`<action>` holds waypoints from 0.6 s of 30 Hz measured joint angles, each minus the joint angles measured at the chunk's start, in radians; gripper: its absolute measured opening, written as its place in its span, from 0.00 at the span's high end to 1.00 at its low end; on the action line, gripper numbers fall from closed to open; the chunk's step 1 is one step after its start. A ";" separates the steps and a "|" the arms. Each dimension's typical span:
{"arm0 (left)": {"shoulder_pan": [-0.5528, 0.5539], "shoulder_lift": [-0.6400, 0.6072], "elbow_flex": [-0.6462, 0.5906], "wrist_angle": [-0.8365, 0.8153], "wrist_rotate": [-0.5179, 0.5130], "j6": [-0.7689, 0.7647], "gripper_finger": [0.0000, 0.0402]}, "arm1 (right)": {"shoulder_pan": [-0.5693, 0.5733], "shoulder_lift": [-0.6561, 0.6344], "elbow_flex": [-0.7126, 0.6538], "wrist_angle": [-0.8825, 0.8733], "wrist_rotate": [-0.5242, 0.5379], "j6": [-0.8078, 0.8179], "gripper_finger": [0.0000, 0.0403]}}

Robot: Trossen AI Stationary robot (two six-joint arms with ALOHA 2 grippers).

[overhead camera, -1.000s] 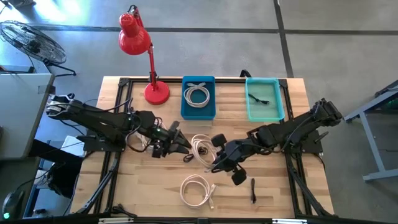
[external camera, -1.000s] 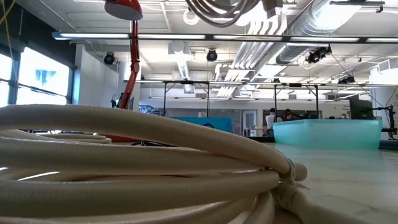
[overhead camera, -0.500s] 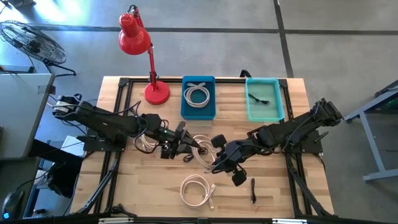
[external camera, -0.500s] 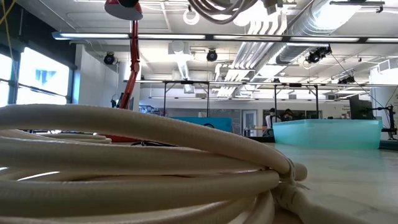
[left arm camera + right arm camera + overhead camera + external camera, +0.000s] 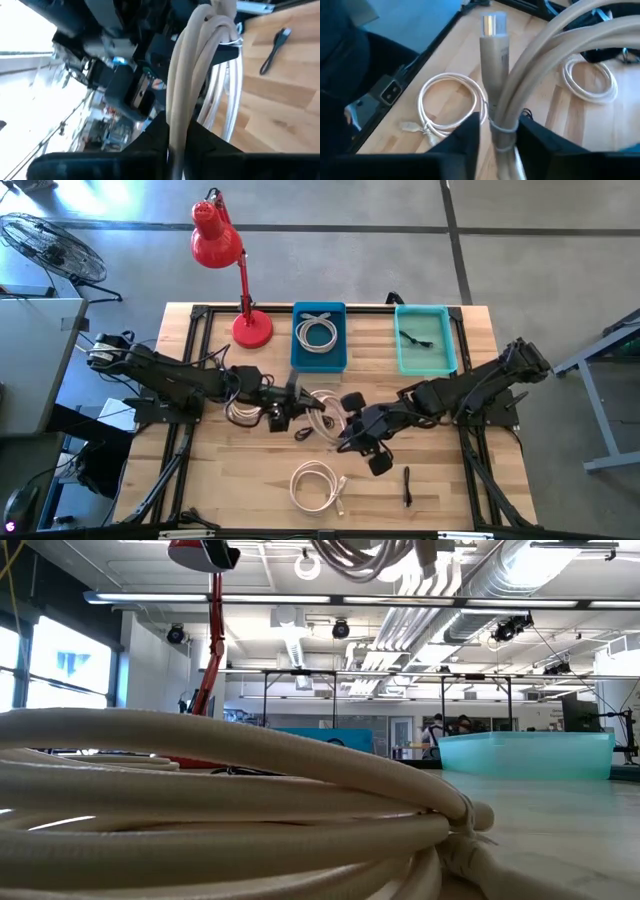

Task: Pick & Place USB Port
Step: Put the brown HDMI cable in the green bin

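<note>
Next, my left gripper releases the white coiled USB cable atop the coil in the blue bin (image 5: 324, 339). The cable still hangs above the table's middle.
A white coiled USB cable (image 5: 325, 413) hangs above the table's middle between my two grippers; the low view shows it (image 5: 360, 555) high over the tabletop. My left gripper (image 5: 303, 408) (image 5: 175, 150) has come in from the left and is shut on the coil's strands. My right gripper (image 5: 345, 438) (image 5: 500, 142) is open. Its fingers stand on either side of the tied bundle (image 5: 501, 125) just below the plug (image 5: 493, 25), with a narrow gap on each side. My left gripper pinches several strands of the coil's loop (image 5: 176, 120) between its two fingers. The fingers come roughly level from the table's left and lie across the strands. The coil is lifted clear of the table and spreads out beyond the fingertips.
A second white coil (image 5: 315, 485) lies near the front edge and fills the low view (image 5: 200, 810). A blue bin (image 5: 298, 350) holds another coil, and a teal bin (image 5: 450, 340) holds a black cable. A loose black cable (image 5: 407, 485) lies front right. A red lamp (image 5: 250, 328) stands at the far left.
My left gripper has travelled toward the table's right edge, from beside the coil up to it, and now has hold of the strands. The coil has stayed lifted between the two grippers.
</note>
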State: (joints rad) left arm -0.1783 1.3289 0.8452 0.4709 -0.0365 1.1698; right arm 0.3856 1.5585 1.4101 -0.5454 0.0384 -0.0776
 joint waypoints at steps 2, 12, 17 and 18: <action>0.001 0.000 0.000 -0.007 -0.029 0.001 0.97 | 0.001 0.000 0.000 -0.009 0.056 0.040 0.64; 0.003 0.000 0.000 -0.031 -0.218 0.000 0.97 | -0.007 0.000 0.000 -0.338 0.568 0.238 0.44; 0.002 0.000 0.000 -0.026 -0.378 0.019 0.97 | -0.036 0.000 0.000 -0.558 0.730 0.457 0.45; 0.002 0.000 0.000 -0.028 -0.417 0.035 0.97 | -0.043 0.000 0.000 -0.588 0.740 0.498 0.45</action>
State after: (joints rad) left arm -0.1759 1.3289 0.8452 0.4433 -0.4538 1.2047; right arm 0.3427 1.5581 1.4105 -1.1336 0.7780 0.4200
